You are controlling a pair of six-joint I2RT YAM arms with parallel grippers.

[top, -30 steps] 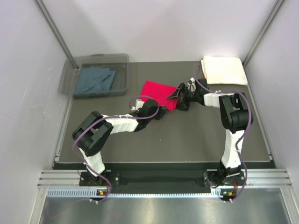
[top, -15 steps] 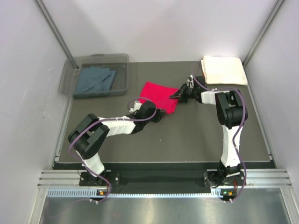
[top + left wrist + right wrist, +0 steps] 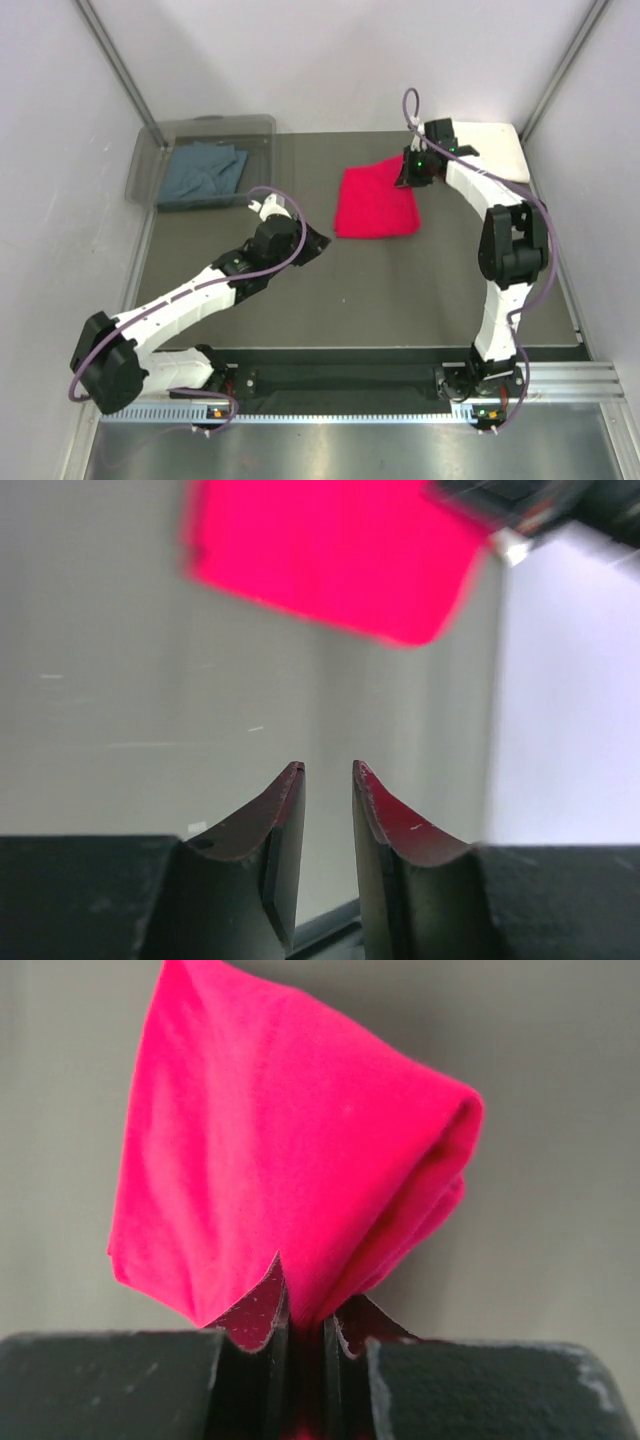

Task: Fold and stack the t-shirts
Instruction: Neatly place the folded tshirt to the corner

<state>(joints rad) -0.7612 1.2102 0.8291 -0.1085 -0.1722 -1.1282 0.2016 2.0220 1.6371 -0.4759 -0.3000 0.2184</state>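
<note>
Next, my right gripper lets go of the red t-shirt on top of the cream-white folded t-shirt (image 3: 483, 149) in the back corner.
A bright red t-shirt (image 3: 375, 202) lies folded on the dark mat, right of centre. My right gripper (image 3: 411, 172) is shut on its far right corner. In the right wrist view the red cloth (image 3: 290, 1130) bunches up between the jaws of that gripper (image 3: 305, 1305). My left gripper (image 3: 318, 243) sits left of the shirt, apart from it, open with nothing between its fingertips (image 3: 328, 770); the red shirt (image 3: 330, 560) shows blurred ahead. A cream-white folded t-shirt (image 3: 500, 140) rests at the back right corner, partly behind the right arm. A slate blue-grey t-shirt (image 3: 205, 170) lies in the bin.
A clear plastic bin (image 3: 215, 122) stands at the back left of the mat (image 3: 400, 290). White walls close in on both sides and the back. A metal rail runs along the near edge by the arm bases.
The right gripper shut on the red shirt's corner and dragged it toward the back right. The left gripper let go of the shirt, opened and drew back to the left.
</note>
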